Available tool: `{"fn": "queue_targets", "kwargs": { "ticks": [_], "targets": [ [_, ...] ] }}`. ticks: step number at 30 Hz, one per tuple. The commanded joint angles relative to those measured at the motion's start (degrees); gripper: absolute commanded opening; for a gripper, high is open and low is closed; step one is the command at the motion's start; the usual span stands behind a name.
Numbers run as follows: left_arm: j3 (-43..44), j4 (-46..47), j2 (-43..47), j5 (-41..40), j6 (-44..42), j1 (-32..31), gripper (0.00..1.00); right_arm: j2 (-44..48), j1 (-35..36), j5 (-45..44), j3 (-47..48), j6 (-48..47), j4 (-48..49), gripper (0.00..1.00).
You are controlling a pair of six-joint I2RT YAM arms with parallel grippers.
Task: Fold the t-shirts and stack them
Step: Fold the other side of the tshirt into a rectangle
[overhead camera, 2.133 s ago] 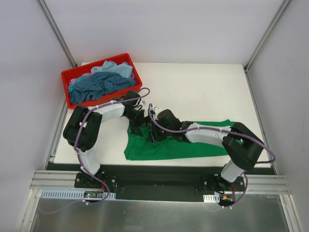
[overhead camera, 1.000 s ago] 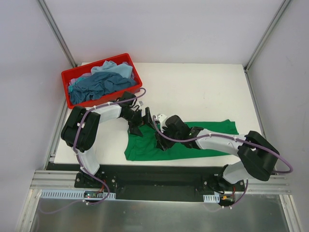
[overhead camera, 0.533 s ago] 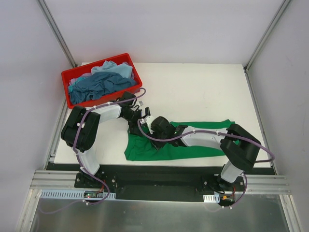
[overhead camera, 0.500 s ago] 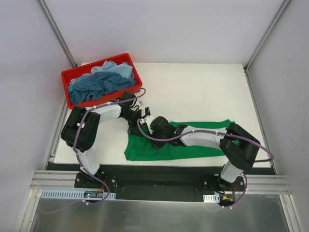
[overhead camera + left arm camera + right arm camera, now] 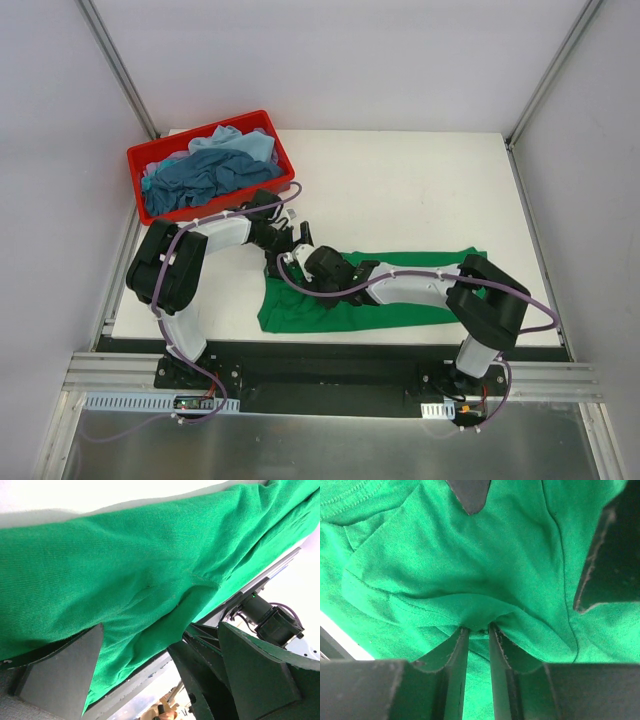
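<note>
A bunched fold on top of the green t-shirt is pinched in my right gripper, so next I open it and lay it, still open, on top of the t-shirt's right part before I turn the t-shirt.
A bright green t-shirt (image 5: 300,310) lies spread along the table's near edge. My right gripper (image 5: 300,265) reaches across it to its upper left corner. In the right wrist view its jaws (image 5: 476,630) stand close together with a bunched fold of the green t-shirt (image 5: 470,555) pinched at their tips. My left gripper (image 5: 283,245) sits just beyond, open wide (image 5: 160,672), with the green fabric (image 5: 125,570) lying ahead of its fingers. A dark teal-blue t-shirt (image 5: 205,175) and a pale blue t-shirt (image 5: 235,142) lie crumpled in the bin.
The red plastic bin (image 5: 140,160) stands at the table's back left corner, close behind the left arm. White walls and metal frame posts enclose the table. The right arm's body (image 5: 215,655) crowds the left gripper's right side.
My right gripper has come down onto the green t-shirt at its upper left corner and its jaws have narrowed onto a fold. The left arm has stayed put, open.
</note>
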State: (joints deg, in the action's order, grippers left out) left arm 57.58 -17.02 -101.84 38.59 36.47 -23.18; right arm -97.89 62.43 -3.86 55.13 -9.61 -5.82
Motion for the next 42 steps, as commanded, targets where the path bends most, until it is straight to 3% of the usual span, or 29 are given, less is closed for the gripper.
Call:
{"fn": "queue_targets", "kwargs": {
  "ticks": [1,6,10,18,25,35,40,42],
  "targets": [
    [-0.54,-1.62,0.86,-2.37,-1.14,1.03,0.99,-0.29,0.41,-2.03,0.77,0.73,-4.55,0.24],
    [-0.45,-2.93,1.47,-5.09,-1.57,1.91,0.99,2.17,0.41,-2.65,0.15,2.49,-5.86,0.19],
    [-0.01,-3.81,1.47,-6.42,-2.10,2.17,0.99,4.81,0.41,-1.60,-1.60,2.93,-4.81,0.26],
    [0.16,-4.17,1.30,-6.24,-2.54,2.17,0.99,2.44,0.32,-1.15,-1.61,2.66,-2.52,0.22],
    [0.16,-4.17,1.21,-5.98,-2.63,2.17,0.99,3.06,0.41,-2.99,0.49,3.10,-1.12,0.32],
    [-0.01,-4.17,1.21,-5.54,-2.63,2.17,0.99,-1.60,0.41,-7.48,5.86,6.26,1.25,0.32],
    [-0.01,-4.17,1.21,-5.45,-2.80,2.17,0.99,-1.87,0.32,-5.55,6.30,8.19,4.15,0.44],
    [-0.10,-4.17,1.12,-5.45,-2.72,2.17,0.99,-1.00,0.32,-5.29,6.04,8.20,4.07,0.44]
  ]
}}
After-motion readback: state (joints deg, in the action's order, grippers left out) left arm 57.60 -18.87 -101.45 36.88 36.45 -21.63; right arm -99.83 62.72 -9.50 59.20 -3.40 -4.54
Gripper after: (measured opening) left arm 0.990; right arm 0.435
